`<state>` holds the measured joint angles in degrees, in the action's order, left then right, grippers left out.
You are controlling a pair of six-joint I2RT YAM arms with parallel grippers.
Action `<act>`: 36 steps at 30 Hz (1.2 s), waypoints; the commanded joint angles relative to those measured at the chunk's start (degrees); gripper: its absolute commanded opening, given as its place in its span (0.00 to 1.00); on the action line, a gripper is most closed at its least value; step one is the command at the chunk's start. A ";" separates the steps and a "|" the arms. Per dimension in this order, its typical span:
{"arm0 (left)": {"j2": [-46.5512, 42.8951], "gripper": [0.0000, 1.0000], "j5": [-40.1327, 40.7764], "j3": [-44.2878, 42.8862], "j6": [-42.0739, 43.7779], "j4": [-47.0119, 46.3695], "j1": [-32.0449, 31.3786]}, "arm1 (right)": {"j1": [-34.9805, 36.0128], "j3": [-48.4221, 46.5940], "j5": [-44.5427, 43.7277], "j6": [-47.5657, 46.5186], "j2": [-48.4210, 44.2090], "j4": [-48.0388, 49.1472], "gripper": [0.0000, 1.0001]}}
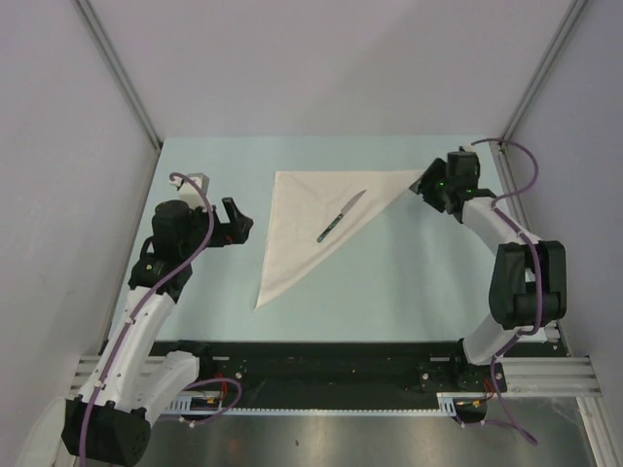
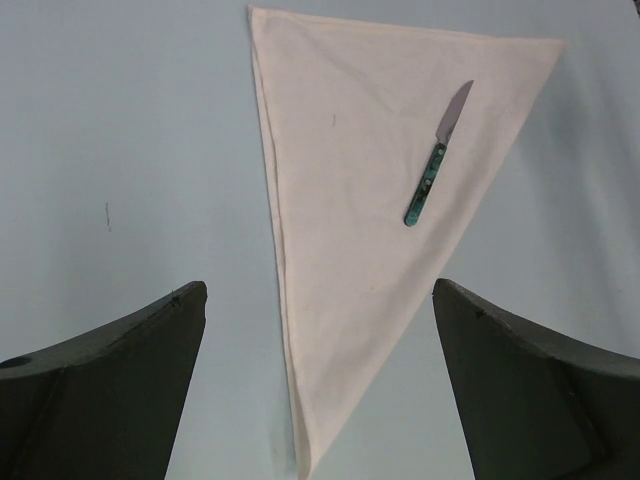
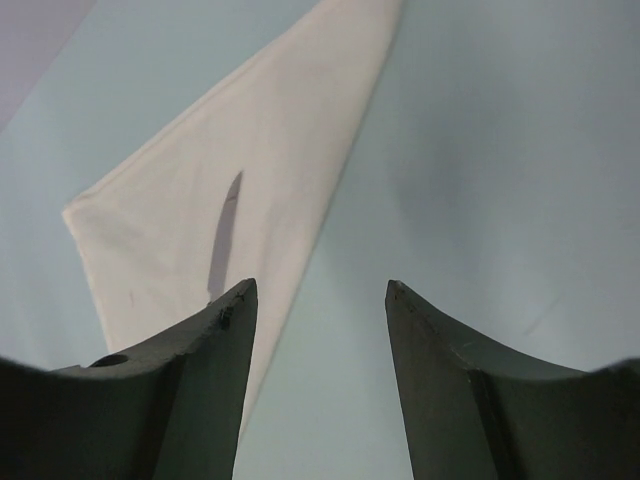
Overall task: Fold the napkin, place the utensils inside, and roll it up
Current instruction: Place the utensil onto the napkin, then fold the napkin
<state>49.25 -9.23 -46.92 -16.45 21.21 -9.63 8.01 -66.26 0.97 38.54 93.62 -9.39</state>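
Observation:
Next, I close my right gripper on the far corner (image 1: pixel 421 174) of the napkin, which is the corner nearer to the blade of the knife.
The napkin (image 1: pixel 311 224) lies folded into a cream triangle on the light blue table, one corner far left, one far right, one pointing near. It also shows in the left wrist view (image 2: pixel 350 200) and the right wrist view (image 3: pixel 220 190). The knife (image 1: pixel 340 216), silver blade and dark bluish handle, lies diagonally on the napkin near its right folded edge; it shows in the left wrist view (image 2: pixel 436 156) and as a dark sliver in the right wrist view (image 3: pixel 225 235). My left gripper (image 1: pixel 237 222) is open, left of the napkin. My right gripper (image 1: pixel 424 185) is open at the napkin's far right corner.
The table (image 1: pixel 389 282) is bounded by grey walls at left, back and right. A black rail (image 1: pixel 321 375) with the arm bases runs along the near edge. A purple cable (image 1: pixel 526 165) loops off the right arm.

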 commanded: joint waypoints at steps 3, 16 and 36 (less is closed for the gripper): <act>-0.04 1.00 3.34 -0.28 2.38 -0.38 -0.22 | -13.08 -0.36 19.23 -9.71 3.39 7.00 0.58; 3.39 1.00 6.42 -0.46 4.67 -0.47 -0.04 | -18.29 -16.00 29.79 -11.74 28.44 15.45 0.57; 8.40 0.99 4.84 -1.95 4.41 -0.21 2.24 | -16.45 -42.72 22.67 -19.03 46.21 -3.96 0.55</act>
<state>57.45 -3.38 -46.92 -12.91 21.65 -8.10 -9.54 -104.36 26.50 23.03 137.14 -6.42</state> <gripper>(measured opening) 0.996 0.551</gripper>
